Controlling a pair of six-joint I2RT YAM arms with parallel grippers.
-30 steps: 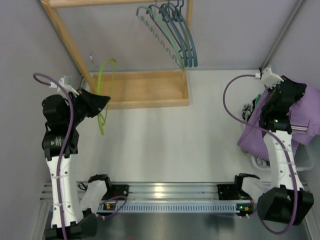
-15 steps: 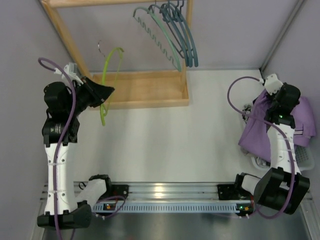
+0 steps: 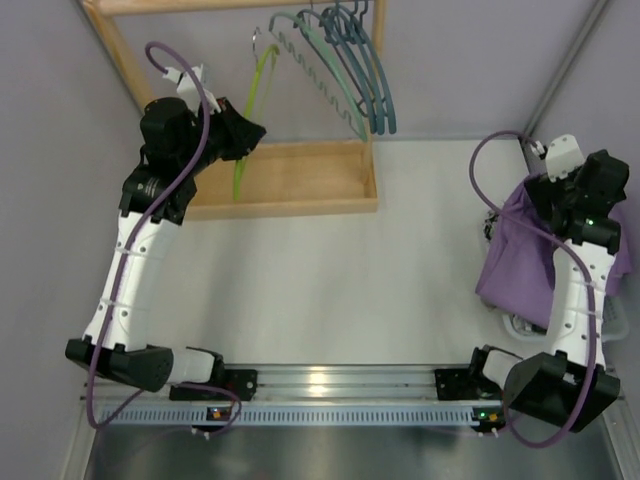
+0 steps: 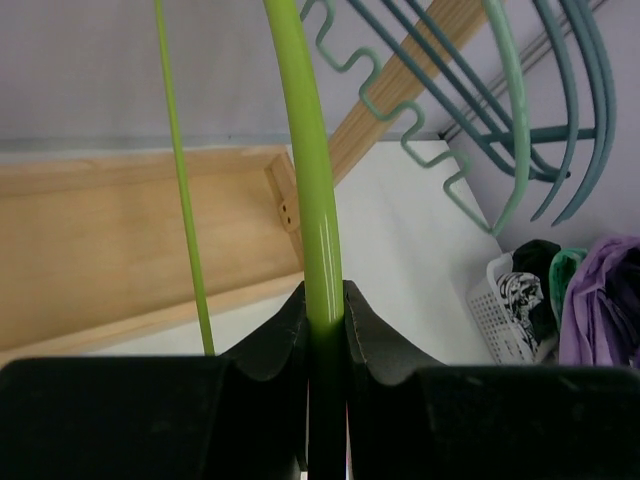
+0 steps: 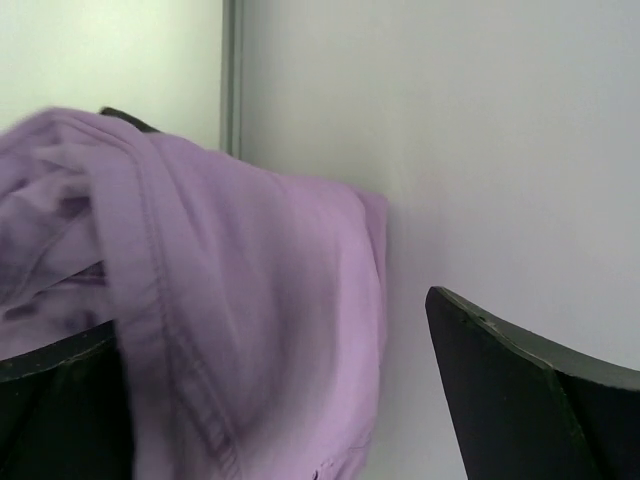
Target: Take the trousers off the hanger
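Note:
Next, I let go of the lime-green hanger with my left gripper on the rack's rod (image 3: 317, 48), next to the nearest teal hanger.
The empty lime-green hanger (image 3: 250, 110) is held up near the rack's rod, close to the other hangers. My left gripper (image 3: 255, 135) is shut on its lower arm; in the left wrist view both fingers (image 4: 325, 300) pinch the green bar (image 4: 312, 200). The lilac trousers (image 3: 520, 260) hang in a heap over the basket at the right edge. My right gripper (image 5: 270, 330) stands wide open just above them, with the lilac cloth (image 5: 250, 300) loose between and below its fingers (image 5: 520, 400), against the wall.
Several teal hangers (image 3: 340, 60) hang from the wooden rack, whose tray base (image 3: 290, 175) lies below my left gripper. A white basket (image 4: 505, 320) with dark and green laundry (image 4: 545, 275) stands under the lilac cloth. Walls close in left and right.
My left arm has lifted the green hanger up and to the right, toward the rod. My right gripper has opened and let go of the lilac trousers.

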